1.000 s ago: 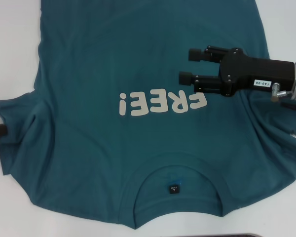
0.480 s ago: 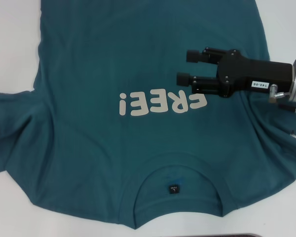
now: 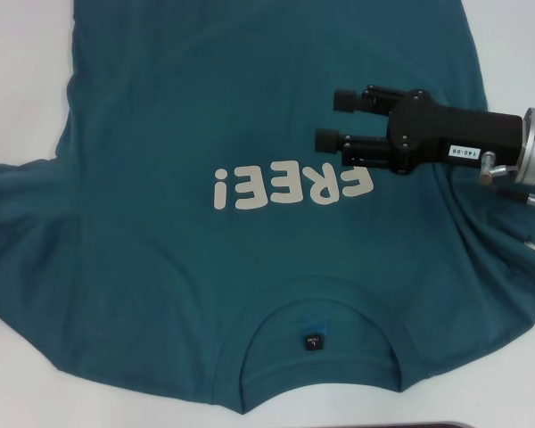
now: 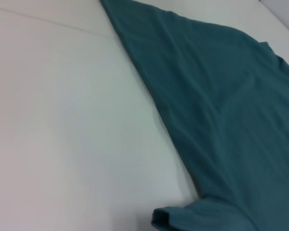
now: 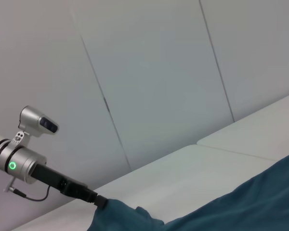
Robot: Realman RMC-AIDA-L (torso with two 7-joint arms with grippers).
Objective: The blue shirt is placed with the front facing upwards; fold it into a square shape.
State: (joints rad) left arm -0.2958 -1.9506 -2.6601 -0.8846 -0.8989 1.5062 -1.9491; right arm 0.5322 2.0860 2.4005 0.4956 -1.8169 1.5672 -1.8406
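My left gripper has the sleeve tip, which is raised up now. It will let go of it on the shirt's chest [image 3: 172,168] beside the white exclamation mark.
The blue shirt [image 3: 205,107] lies spread face up on the white table, its white letters [image 3: 290,185] upside down to me and its collar [image 3: 321,303] with the black neck tag [image 3: 313,341] nearest me. My right gripper [image 3: 337,120] hovers open over the chest, just beyond the letters' right end, with nothing between its fingers. The left gripper is outside the head view. In the right wrist view the left gripper [image 5: 97,201] meets the raised tip of the shirt's left sleeve [image 5: 120,214] and holds it. The left wrist view shows the shirt's side edge [image 4: 221,96] and sleeve hem [image 4: 166,219].
White table [image 3: 18,89] shows on both sides of the shirt and as a wide bare stretch [image 4: 62,120] in the left wrist view. Pale wall panels [image 5: 159,72] stand behind the table. The right sleeve [image 3: 508,259] lies wrinkled under the right arm.
The left sleeve has been drawn outward to the left and lifted. The left gripper slid off the head view's left edge. The right gripper crept slightly left.
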